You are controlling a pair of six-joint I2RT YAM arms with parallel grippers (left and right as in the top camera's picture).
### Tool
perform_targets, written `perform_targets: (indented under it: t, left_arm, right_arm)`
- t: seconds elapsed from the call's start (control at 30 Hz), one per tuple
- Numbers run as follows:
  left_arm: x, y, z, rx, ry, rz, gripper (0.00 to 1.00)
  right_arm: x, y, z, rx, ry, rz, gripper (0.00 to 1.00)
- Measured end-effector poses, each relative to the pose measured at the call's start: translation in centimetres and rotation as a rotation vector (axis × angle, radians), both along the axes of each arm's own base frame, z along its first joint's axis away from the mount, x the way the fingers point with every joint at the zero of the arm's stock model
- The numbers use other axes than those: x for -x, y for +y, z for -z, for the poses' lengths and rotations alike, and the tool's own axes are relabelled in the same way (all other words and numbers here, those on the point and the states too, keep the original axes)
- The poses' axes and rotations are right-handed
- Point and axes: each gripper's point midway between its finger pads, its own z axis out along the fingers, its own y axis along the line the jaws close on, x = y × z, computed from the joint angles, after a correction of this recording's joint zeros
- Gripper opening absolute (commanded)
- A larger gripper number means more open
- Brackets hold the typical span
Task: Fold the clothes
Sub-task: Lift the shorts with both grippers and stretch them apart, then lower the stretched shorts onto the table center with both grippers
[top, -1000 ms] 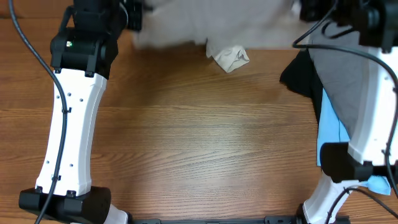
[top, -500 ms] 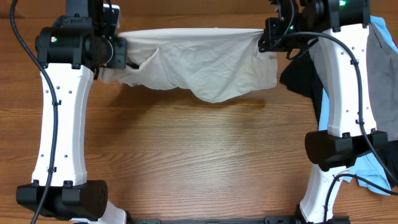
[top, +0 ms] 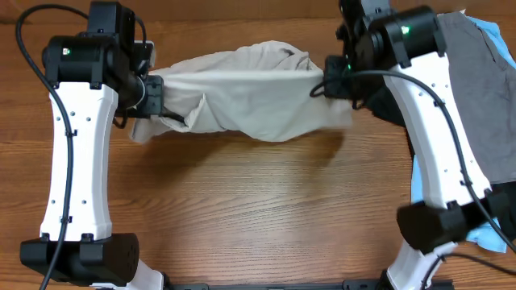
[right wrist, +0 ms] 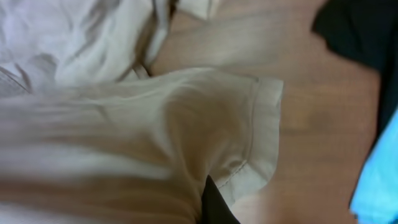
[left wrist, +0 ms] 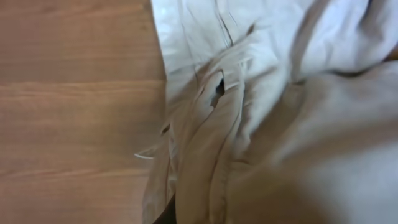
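Observation:
Next, my right gripper releases its end of the beige khaki shorts on the bare wood nearer the robot (top: pixel 324 196).
The beige khaki shorts (top: pixel 242 97) hang stretched between my two grippers above the wooden table, sagging in the middle. My left gripper (top: pixel 155 95) is shut on the shorts' left end; the cloth (left wrist: pixel 261 124) fills the middle and right of the left wrist view and hides most of the fingers. My right gripper (top: pixel 322 80) is shut on the right end; a hemmed leg opening (right wrist: pixel 261 130) shows in the right wrist view, with one dark fingertip (right wrist: pixel 214 205) under the cloth. A grey garment (top: pixel 476 89), a black one (top: pixel 387 109) and a light-blue one (top: pixel 427 177) lie piled at the right.
The wooden table (top: pixel 258 209) shows bare wood in front of the shorts. The white arm links stand at the left (top: pixel 76 161) and right (top: pixel 439 145). The pile at the right lies partly under the right arm.
Both grippers have carried the stretched shorts toward the table's front and lower. A second ago the shorts were higher and farther away; they still span between the grippers.

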Motion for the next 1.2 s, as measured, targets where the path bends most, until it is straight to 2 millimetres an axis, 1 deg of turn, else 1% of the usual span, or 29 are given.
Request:
perform_targets:
  t: [0.07, 0.2, 0.27, 0.33, 0.47, 0.5, 0.53, 0.6, 0.63, 0.7, 0.77, 0.83, 0.87, 0.9, 0.93, 0.97, 1.0, 1.03, 1.1, 1.2]
  left_arm:
    - [0.5, -0.3, 0.9, 0.014, 0.033, 0.004, 0.05]
    - [1.7, -0.9, 3.5, 0.049, 0.106, 0.009, 0.04]
    - [2.7, -1.3, 5.0, 0.066, 0.146, 0.015, 0.04]
    - [3.7, -1.6, 6.4, 0.084, 0.169, 0.015, 0.04]
    - [6.1, -2.1, 8.6, 0.118, 0.211, 0.005, 0.04]
    - [6.6, -2.3, 9.2, 0.13, 0.218, 0.003, 0.04]
    - [7.3, -2.4, 9.8, 0.137, 0.234, 0.001, 0.04]
    - [8.4, -2.4, 11.4, 0.144, 0.271, -0.003, 0.04]
    - [8.9, -2.5, 12.2, 0.146, 0.288, -0.005, 0.04]
    - [9.7, -2.5, 14.0, 0.15, 0.321, -0.021, 0.04]
    - [10.8, -2.5, 15.5, 0.152, 0.361, -0.037, 0.04]
    - [11.4, -2.5, 16.5, 0.153, 0.38, -0.058, 0.04]
    - [11.6, -2.5, 16.8, 0.153, 0.387, -0.067, 0.04]
    - [11.8, -2.5, 17.2, 0.154, 0.392, -0.079, 0.04]
    - [11.9, -2.5, 17.3, 0.155, 0.395, -0.088, 0.06]
    - [11.9, -2.5, 17.5, 0.155, 0.393, -0.095, 0.09]
    - [11.8, -2.5, 17.5, 0.156, 0.389, -0.105, 0.12]
    - [11.7, -2.5, 17.5, 0.157, 0.386, -0.111, 0.15]
    - [11.6, -2.5, 17.5, 0.158, 0.382, -0.12, 0.22]
    - [11.5, -2.5, 17.5, 0.159, 0.38, -0.132, 0.24]
  right_arm:
    - [1.6, -0.5, 0.3, 0.004, 0.03, 0.019, 0.04]
    - [4.9, -1.2, 1.2, 0.0, 0.085, 0.046, 0.04]
    - [6.4, -1.4, 2.0, -0.01, 0.113, 0.053, 0.04]
    - [7.3, -1.4, 3.1, -0.023, 0.133, 0.057, 0.04]
    - [9.3, -1.3, 6.4, -0.043, 0.201, 0.064, 0.04]
    - [10.3, -1.4, 7.9, -0.045, 0.236, 0.071, 0.04]
    - [10.4, -1.4, 8.1, -0.047, 0.241, 0.073, 0.04]
    - [11.3, -1.3, 10.0, -0.06, 0.273, 0.078, 0.04]
    - [11.7, -1.2, 10.6, -0.064, 0.286, 0.078, 0.04]
    - [12.8, -1.2, 12.4, -0.075, 0.328, 0.084, 0.04]
    - [13.7, -1.0, 13.8, -0.088, 0.365, 0.088, 0.04]
    - [14.4, -0.9, 14.9, -0.101, 0.39, 0.09, 0.04]
    - [14.7, -0.8, 15.3, -0.105, 0.403, 0.092, 0.06]
    - [15.0, -0.8, 15.6, -0.109, 0.413, 0.093, 0.11]
    - [15.1, -0.7, 15.7, -0.114, 0.419, 0.093, 0.21]
    - [15.2, -0.7, 15.8, -0.116, 0.421, 0.09, 0.36]
    - [15.2, -0.7, 15.8, -0.118, 0.424, 0.093, 0.47]
    - [15.2, -0.7, 15.8, -0.12, 0.425, 0.094, 0.53]
    - [15.3, -0.6, 15.8, -0.124, 0.428, 0.092, 0.56]
    - [15.5, -0.6, 15.8, -0.124, 0.435, 0.091, 0.56]
